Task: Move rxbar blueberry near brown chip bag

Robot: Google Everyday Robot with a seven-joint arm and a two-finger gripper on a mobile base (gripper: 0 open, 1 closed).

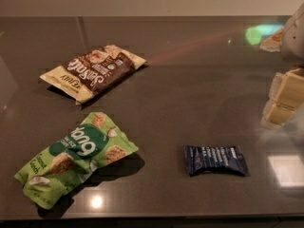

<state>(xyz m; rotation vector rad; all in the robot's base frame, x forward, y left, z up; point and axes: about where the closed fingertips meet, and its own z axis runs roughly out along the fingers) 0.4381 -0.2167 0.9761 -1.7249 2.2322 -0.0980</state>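
My gripper is going to close across the middle of the rxbar blueberry (224,159), slightly toward its end that is farther from the green snack bag.
The rxbar blueberry (216,159) is a small flat dark navy wrapper with white print, lying on the dark table toward the front right. The brown chip bag (93,71) lies flat at the back left, dark brown in the centre with cream-yellow edges and white script. My gripper (283,99) is at the right edge of the view, its cream-coloured fingers hanging above the table, up and to the right of the rxbar and apart from it. It holds nothing that I can see.
A bright green snack bag (76,157) lies at the front left, between the rxbar and the table's left side. The dark table (190,80) has its front edge along the bottom of the view. Light reflections show on its surface.
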